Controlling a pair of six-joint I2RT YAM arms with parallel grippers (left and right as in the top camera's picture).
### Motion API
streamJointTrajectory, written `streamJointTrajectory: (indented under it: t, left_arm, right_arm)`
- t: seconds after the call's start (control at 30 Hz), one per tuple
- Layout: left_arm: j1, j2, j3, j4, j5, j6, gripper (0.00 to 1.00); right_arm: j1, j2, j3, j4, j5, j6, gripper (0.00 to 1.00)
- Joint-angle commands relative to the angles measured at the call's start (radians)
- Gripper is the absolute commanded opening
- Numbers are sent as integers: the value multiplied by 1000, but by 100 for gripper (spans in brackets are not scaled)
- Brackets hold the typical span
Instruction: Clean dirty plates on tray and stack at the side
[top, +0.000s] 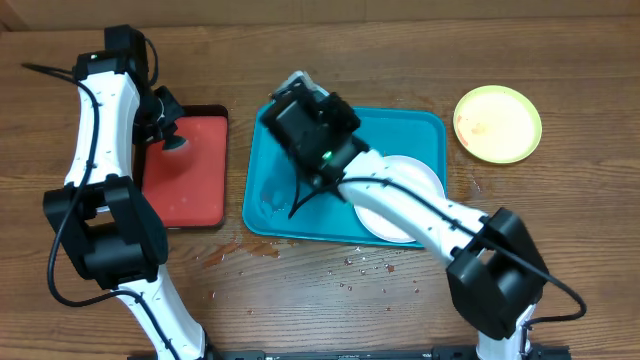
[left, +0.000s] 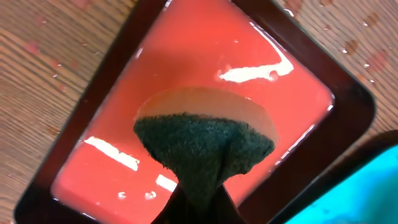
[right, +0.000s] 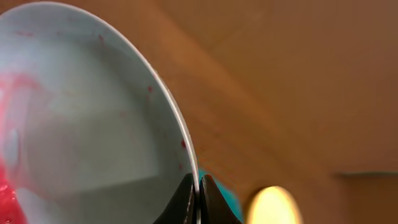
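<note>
The robot's right gripper needs to set the light blue plate, now tilted above the teal tray, down on top of the yellow-green plate (top: 496, 123) (right: 273, 206).
My right gripper (top: 296, 102) is shut on the rim of the light blue plate (right: 93, 124), which is smeared with red sauce and held tilted above the teal tray's (top: 268, 190) back left corner. The jaws (right: 198, 190) pinch the plate's edge. The white plate (top: 405, 180) lies in the tray at the right. The yellow-green plate (top: 497, 123) sits on the table at the back right, with faint smears. My left gripper (left: 199, 208) is shut on a dark green sponge (left: 199, 146) over the red tray (left: 205, 81).
The red tray (top: 190, 180) with dark rim stands left of the teal tray and holds shiny liquid. Red drops and specks (top: 360, 262) lie on the wooden table in front of the teal tray.
</note>
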Motion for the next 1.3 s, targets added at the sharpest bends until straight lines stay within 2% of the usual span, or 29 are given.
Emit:
streamJointTrajectory:
  t: [0.0, 0.27, 0.4, 0.53, 0.6, 0.7, 0.77, 0.83, 0.9, 1.03, 1.1, 1.17, 1.27]
  left_arm:
    - [6, -28, 12, -3, -24, 21, 4]
    - [6, -28, 12, -15, -24, 23, 4]
    - [6, -28, 12, -18, -24, 23, 4]
    - [6, -28, 12, -16, -24, 23, 4]
    - [6, -28, 12, -16, -24, 23, 4]
    - [6, -28, 12, -17, -24, 23, 4]
    - [6, -28, 12, -19, -24, 23, 4]
    - [6, -28, 12, -20, -23, 23, 4]
    - [6, -28, 12, -19, -23, 23, 4]
    - [6, -28, 12, -19, -23, 23, 4]
    - [6, -28, 12, -19, -23, 23, 4]
    - [6, -28, 12, -19, -23, 23, 4]
    - [6, -28, 12, -19, -24, 23, 4]
  right_arm:
    - [43, -34, 27, 63, 238, -176, 4]
    - [76, -34, 27, 225, 313, -320, 4]
    - [77, -34, 27, 262, 399, -394, 4]
    - [76, -34, 27, 266, 451, -404, 4]
    - [76, -34, 27, 264, 441, -334, 4]
    - [74, -34, 27, 149, 299, -80, 4]
    - [67, -34, 27, 16, 80, -43, 4]
    - [55, -34, 27, -97, -126, -79, 4]
    - [51, -38, 27, -113, -65, -56, 4]
    - [51, -76, 27, 2, 301, 84, 4]
    - [40, -106, 27, 51, 304, 85, 4]
    - [24, -131, 27, 54, 204, 83, 4]
    - [-26, -139, 27, -55, -171, 55, 4]
